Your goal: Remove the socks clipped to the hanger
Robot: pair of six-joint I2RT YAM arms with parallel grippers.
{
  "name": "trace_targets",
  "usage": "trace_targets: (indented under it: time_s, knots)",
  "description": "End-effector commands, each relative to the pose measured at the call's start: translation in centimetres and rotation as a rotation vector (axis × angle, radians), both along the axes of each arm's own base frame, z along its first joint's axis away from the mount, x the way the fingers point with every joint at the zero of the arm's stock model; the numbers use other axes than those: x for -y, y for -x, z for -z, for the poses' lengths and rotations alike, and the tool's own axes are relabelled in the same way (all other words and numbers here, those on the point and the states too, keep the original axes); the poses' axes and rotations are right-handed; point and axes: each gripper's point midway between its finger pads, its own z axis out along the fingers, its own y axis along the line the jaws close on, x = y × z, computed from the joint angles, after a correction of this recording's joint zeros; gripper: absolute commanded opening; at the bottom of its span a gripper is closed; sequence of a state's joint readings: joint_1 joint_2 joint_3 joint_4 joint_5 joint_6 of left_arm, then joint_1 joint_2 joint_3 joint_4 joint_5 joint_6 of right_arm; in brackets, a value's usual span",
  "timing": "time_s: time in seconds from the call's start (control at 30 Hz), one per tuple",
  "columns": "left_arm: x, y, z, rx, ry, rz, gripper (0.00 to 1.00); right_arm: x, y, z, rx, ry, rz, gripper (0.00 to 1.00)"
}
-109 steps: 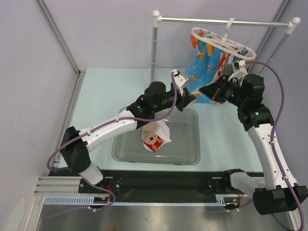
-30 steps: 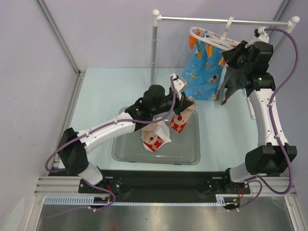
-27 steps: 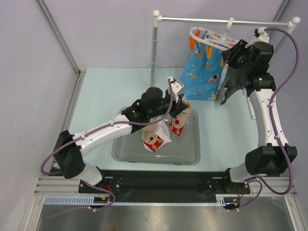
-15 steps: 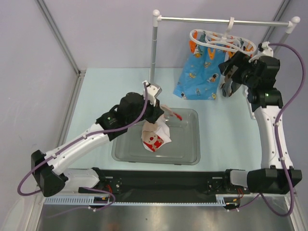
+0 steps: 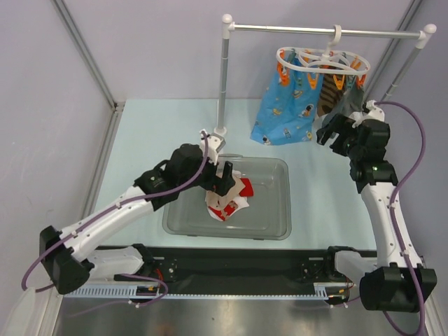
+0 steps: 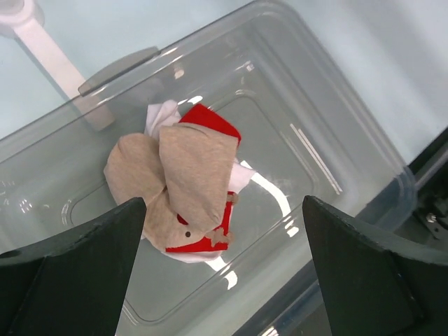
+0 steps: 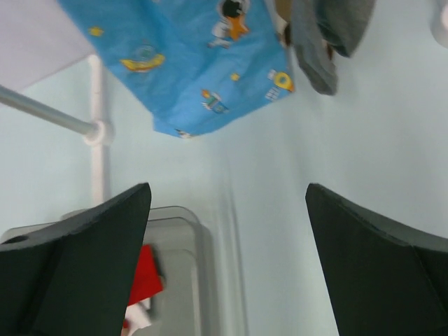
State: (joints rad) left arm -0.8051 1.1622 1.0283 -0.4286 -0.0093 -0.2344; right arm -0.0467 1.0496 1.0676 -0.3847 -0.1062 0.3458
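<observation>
The grey sock's lower end [image 5: 334, 116] [image 7: 322, 78] lies beside the brown striped sock, and my right gripper will go there next and close on it.
The white oval hanger [image 5: 318, 59] with orange pegs hangs by its hook from the rail. Clipped to it are a bright blue cartoon cloth [image 5: 287, 108] [image 7: 189, 63], a brown striped sock [image 5: 327, 94] and a grey sock [image 5: 348, 105] [image 7: 325, 35]. My right gripper [image 5: 334, 134] [image 7: 227, 259] is open and empty, below and in front of the hanging socks. My left gripper [image 5: 229, 179] [image 6: 224, 266] is open over the clear bin, above a loose heap of beige, red and white socks [image 6: 189, 182] [image 5: 227, 199]; nothing sits between its fingers.
The clear plastic bin [image 5: 273, 224] [image 6: 350, 203] stands in the middle near the arms' bases. The white-and-metal rail stand has a post [image 5: 224, 77] just behind the bin and another post [image 5: 406, 63] at the far right. The stand's foot [image 6: 42, 42] lies behind the middle of the bin's back edge.
My left gripper opened and dropped the beige-and-red sock onto the heap in the bin. My right gripper opened, came down and away from the hanger, which swung back level.
</observation>
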Motion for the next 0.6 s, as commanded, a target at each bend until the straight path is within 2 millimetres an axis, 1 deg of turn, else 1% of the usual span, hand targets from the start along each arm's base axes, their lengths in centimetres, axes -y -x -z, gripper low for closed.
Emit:
trace_targets:
  time_s: [0.0, 0.03, 0.07, 0.1, 0.13, 0.17, 0.2, 0.23, 0.27, 0.3, 0.33, 0.37, 0.4, 0.43, 0.47, 0.5, 0.53, 0.57]
  knots:
    - [0.3, 0.7, -5.0, 0.111, 0.117, 0.059, 1.00, 3.3, -3.2, -1.5, 0.157, 0.105, 0.129, 0.98]
    - [0.3, 0.9, -5.2, 0.116, 0.125, 0.065, 1.00, 4.2, -4.0, -0.8, 0.152, 0.136, 0.153, 0.98]
    - [0.2, 1.2, -6.1, 0.139, 0.147, 0.072, 1.00, 5.0, -4.4, -0.5, 0.159, 0.156, 0.178, 0.97]
    - [0.2, 1.6, -5.8, 0.140, 0.150, 0.095, 1.00, 5.5, -5.3, -1.0, 0.204, 0.164, 0.184, 0.96]
    - [0.2, 1.8, -5.8, 0.149, 0.156, 0.108, 1.00, 6.3, -5.8, -0.8, 0.212, 0.172, 0.187, 0.95]
    - [0.0, 2.1, -6.3, 0.171, 0.172, 0.117, 1.00, 5.8, -6.8, 0.4, 0.203, 0.167, 0.125, 0.95]
    - [0.1, 2.2, -6.0, 0.185, 0.178, 0.131, 1.00, 5.7, -7.5, -0.2, 0.239, 0.169, 0.101, 0.95]
    - [0.2, 2.6, -6.1, 0.191, 0.191, 0.150, 1.00, 5.7, -8.0, 0.0, 0.243, 0.169, 0.080, 0.95]
    - [0.2, 2.8, -6.1, 0.200, 0.196, 0.165, 1.00, 5.9, -8.7, 1.2, 0.223, 0.178, 0.047, 0.95]
    - [0.1, 3.0, -6.3, 0.218, 0.213, 0.168, 1.00, 5.9, -9.2, 0.9, 0.244, 0.189, 0.033, 0.94]
    - [0.1, 3.0, -6.4, 0.220, 0.217, 0.167, 1.00, 5.9, -9.6, 1.2, 0.245, 0.198, 0.025, 0.94]
    - [0.1, 3.0, -6.6, 0.227, 0.225, 0.166, 0.99, 5.9, -10.1, 1.0, 0.267, 0.205, 0.010, 0.92]
    - [0.0, 3.1, -6.7, 0.230, 0.229, 0.166, 1.00, 5.9, -10.8, 2.3, 0.245, 0.210, -0.004, 0.91]
    - [-0.1, 3.2, -7.0, 0.236, 0.236, 0.164, 0.99, 5.9, -11.3, 2.0, 0.253, 0.211, -0.010, 0.89]
    - [-0.2, 3.2, -7.2, 0.241, 0.239, 0.161, 1.00, 6.1, -11.8, 2.3, 0.246, 0.213, -0.011, 0.86]
    - [-0.2, 3.2, -7.2, 0.244, 0.240, 0.161, 1.00, 6.2, -12.5, 3.6, 0.217, 0.205, -0.011, 0.84]
    - [-0.4, 3.3, -7.5, 0.253, 0.246, 0.160, 1.00, 6.3, -12.9, 3.6, 0.220, 0.202, -0.012, 0.82]
    - [-0.4, 3.4, -7.6, 0.258, 0.248, 0.163, 1.00, 6.4, -13.4, 3.9, 0.222, 0.202, -0.008, 0.77]
